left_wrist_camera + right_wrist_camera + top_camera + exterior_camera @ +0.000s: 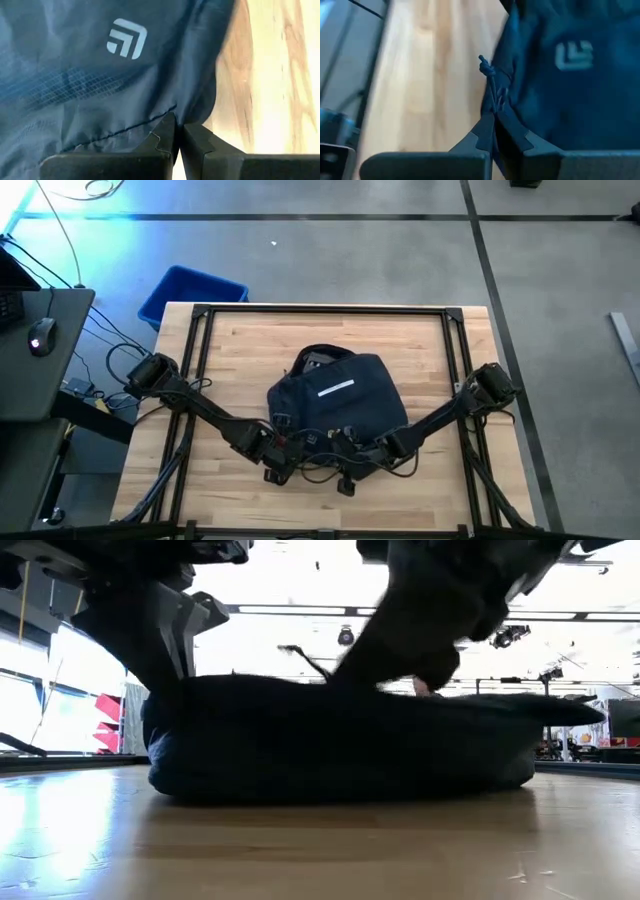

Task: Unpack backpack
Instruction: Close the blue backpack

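The robot's left gripper pinches the backpack's corner seam, far from the pull cord, so it should take the backpack's edge [199, 55] beside the logo before the robot pulls the cord.
The dark navy backpack [338, 398] lies flat on the wooden table [240, 350], its grey logo stripe facing up. It also shows in the low view as a low dark mound [340, 745]. My left gripper [284, 444] is at the backpack's near left corner, shut on its fabric [177, 129]. My right gripper [372, 446] is at the middle of the backpack's near edge, shut on a thin dark cord. What is inside the backpack is hidden. My left gripper pinches a fold of the backpack's navy fabric [161, 119] between its two fingertips, right beside a stitched seam at the bag's edge. The fingers slant down from the table's left. The backpack stays lying on the table. My right gripper pinches a thin dark pull cord [493, 102] at the backpack's edge between its two fingertips. The cord's knotted end [484, 64] sticks out past the fingers. The fingers slant down from the table's right, and the backpack rests on the table.
A bright blue bin [190, 295] stands on the floor beyond the table's far left corner. A dark desk with a mouse [40, 335] is off to the left. Bare wood [440, 370] lies to the backpack's left, right and far sides.
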Controlling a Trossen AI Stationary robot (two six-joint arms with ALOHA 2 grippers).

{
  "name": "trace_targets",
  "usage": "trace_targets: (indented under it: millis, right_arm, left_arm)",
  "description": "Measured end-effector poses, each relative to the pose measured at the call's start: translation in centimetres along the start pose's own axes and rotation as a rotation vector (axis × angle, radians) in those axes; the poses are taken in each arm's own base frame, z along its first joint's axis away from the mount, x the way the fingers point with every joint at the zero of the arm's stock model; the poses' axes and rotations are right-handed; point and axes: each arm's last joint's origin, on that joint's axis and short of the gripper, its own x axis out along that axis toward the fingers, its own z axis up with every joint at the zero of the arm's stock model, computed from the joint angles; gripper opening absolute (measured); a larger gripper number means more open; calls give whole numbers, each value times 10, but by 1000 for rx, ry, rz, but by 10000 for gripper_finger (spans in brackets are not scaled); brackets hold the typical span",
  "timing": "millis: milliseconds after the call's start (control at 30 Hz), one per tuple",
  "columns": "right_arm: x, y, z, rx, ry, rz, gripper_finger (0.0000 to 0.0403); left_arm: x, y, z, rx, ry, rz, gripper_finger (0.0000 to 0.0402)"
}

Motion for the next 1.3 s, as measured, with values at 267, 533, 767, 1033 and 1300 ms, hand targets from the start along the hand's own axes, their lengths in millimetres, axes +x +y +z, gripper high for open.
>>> trace_targets:
  millis: [267,533,767,1033,1300]
  right_arm:
    - [0,3,6,-5,-51,39,0]
    - [0,5,12,18,-117,44,0]
    - [0,2,18,181,-193,1,0]
    - [-1,4,18,315,-236,-11,0]
    - [-3,3,1,452,-187,-137,0]
  left_arm:
    - [-6,-11,11,-50,-97,-150,45]
    - [-11,-15,14,-102,-126,-140,135]
    - [-3,-19,25,-286,-244,-96,172]
    - [29,-23,23,-415,-204,-56,158]
    - [29,-32,17,-421,-206,-4,19]
